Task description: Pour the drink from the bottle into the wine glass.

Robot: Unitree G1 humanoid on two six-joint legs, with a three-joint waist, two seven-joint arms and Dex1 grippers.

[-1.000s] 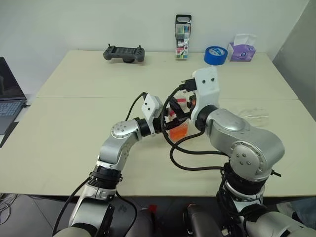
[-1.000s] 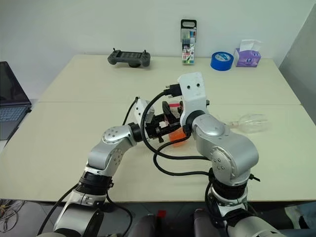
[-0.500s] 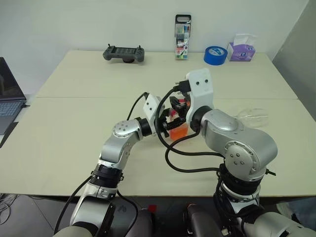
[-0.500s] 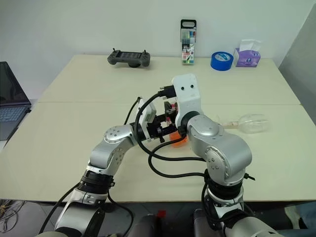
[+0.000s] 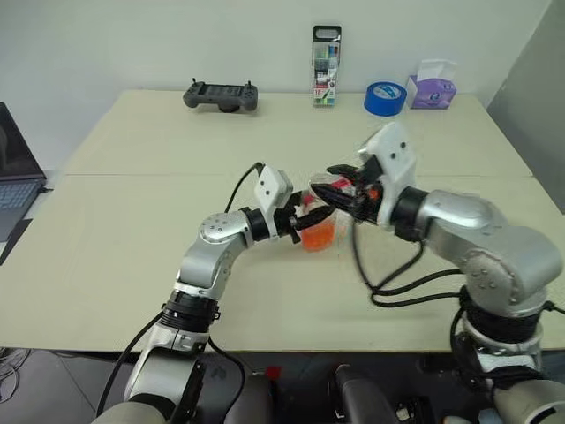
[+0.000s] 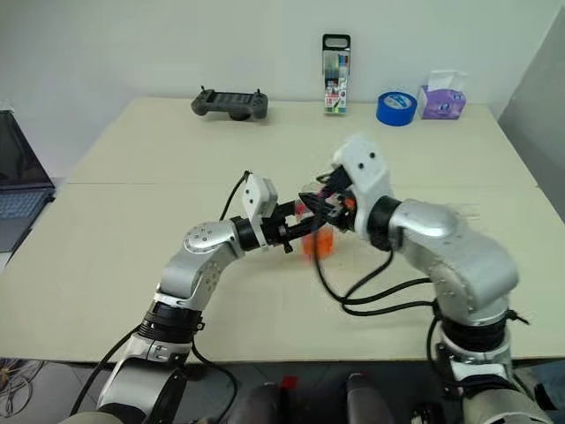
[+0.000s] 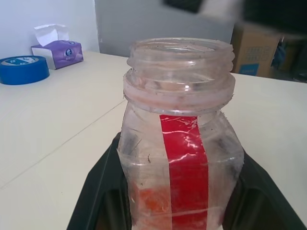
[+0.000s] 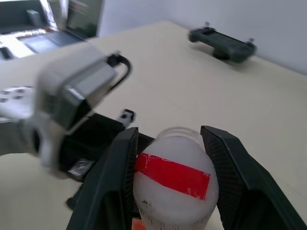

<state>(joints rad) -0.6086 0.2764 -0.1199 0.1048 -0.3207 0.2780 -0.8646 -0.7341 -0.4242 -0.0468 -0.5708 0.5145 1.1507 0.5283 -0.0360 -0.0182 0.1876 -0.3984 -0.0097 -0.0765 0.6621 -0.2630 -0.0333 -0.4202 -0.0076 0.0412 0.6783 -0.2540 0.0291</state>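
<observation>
The robot's left gripper will set the bottle down on the near side of the table seam [image 5: 198, 203], below the game controller.
My left gripper [image 5: 309, 221] is shut on the bottle [image 5: 318, 231], holding it upright above the middle of the table. In the left wrist view the bottle [image 7: 180, 143] is clear with a red strip, its mouth is uncapped, and the orange drink [image 7: 148, 203] sits low inside between the black fingers [image 7: 96, 191]. My right gripper [image 5: 340, 193] hovers just above and to the right of the bottle's mouth, pointing left. It is shut on the white cap with a red stripe [image 8: 175, 184]. The wine glass is hidden behind my right forearm.
Along the table's far edge stand a game controller [image 5: 221, 94], a marker pack [image 5: 327, 79], a blue tape roll [image 5: 385, 97] and a tissue box [image 5: 431, 88]. A laptop [image 5: 13, 168] sits off the left side.
My right arm swung out to the right and its wrist turned, lifting the gripper off the bottle with the cap between its fingers. The left arm and bottle stayed put.
</observation>
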